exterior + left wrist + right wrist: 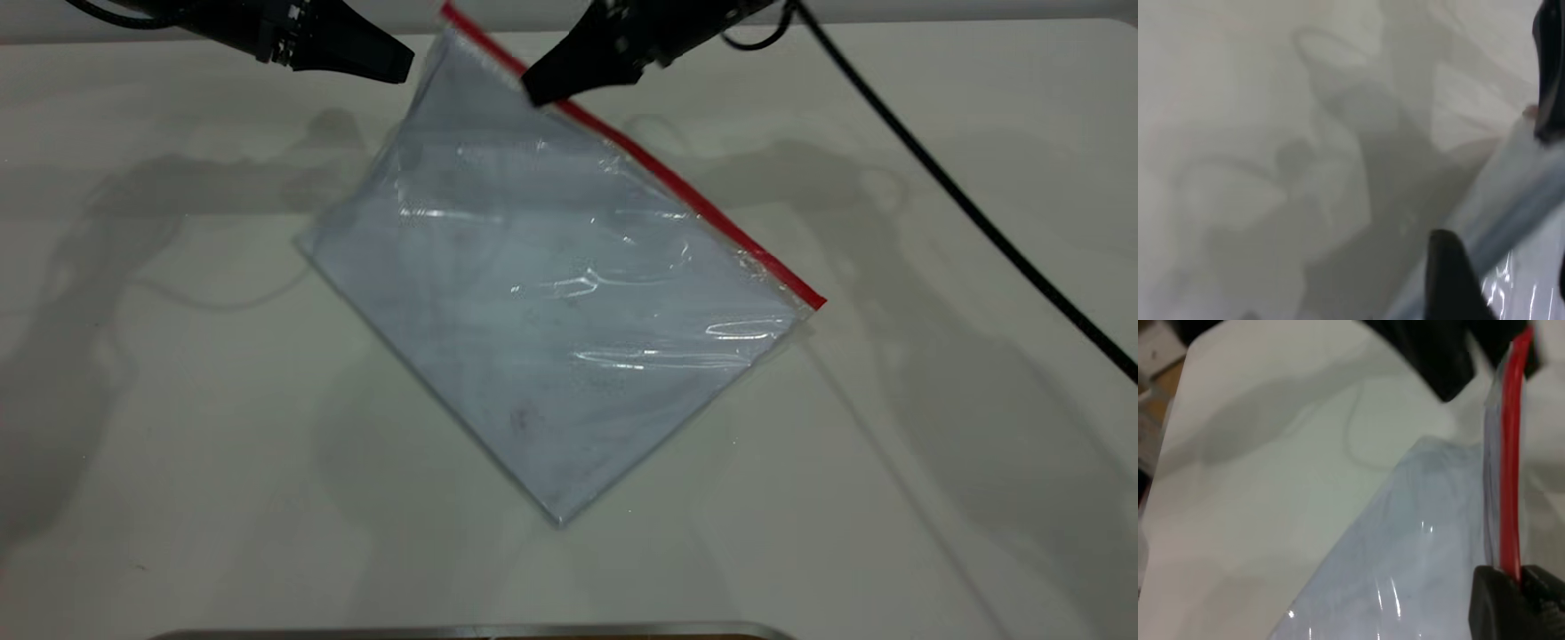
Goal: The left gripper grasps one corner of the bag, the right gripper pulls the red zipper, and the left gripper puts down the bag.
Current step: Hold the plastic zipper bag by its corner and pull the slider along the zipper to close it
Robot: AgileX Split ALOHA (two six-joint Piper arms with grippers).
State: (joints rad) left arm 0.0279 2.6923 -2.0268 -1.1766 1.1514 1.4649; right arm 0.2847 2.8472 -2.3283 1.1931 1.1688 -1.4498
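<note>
My left gripper should move from where it stands open beside the bag's edge and grip the bag near its far corner (448, 30) before my right gripper pulls the red zipper.
The bag (551, 293) is a clear bluish pouch lying skewed on the white table. Its red zipper (693, 200) runs along the far right edge. My right gripper (533, 89) is shut on the red zipper near its far end; the wrist view shows its jaws (1519, 583) pinching the strip (1510, 453). My left gripper (404, 64) is open beside the bag's left edge, just short of the far corner (447, 13). In its wrist view the fingers (1451, 280) stand wide apart over the bag (1525, 267). The slider tab is hidden.
A thick black cable (978, 222) trails from the right arm across the right side of the table. A metal edge (471, 632) lies at the table's near side. The left gripper's black body (1438, 353) shows in the right wrist view.
</note>
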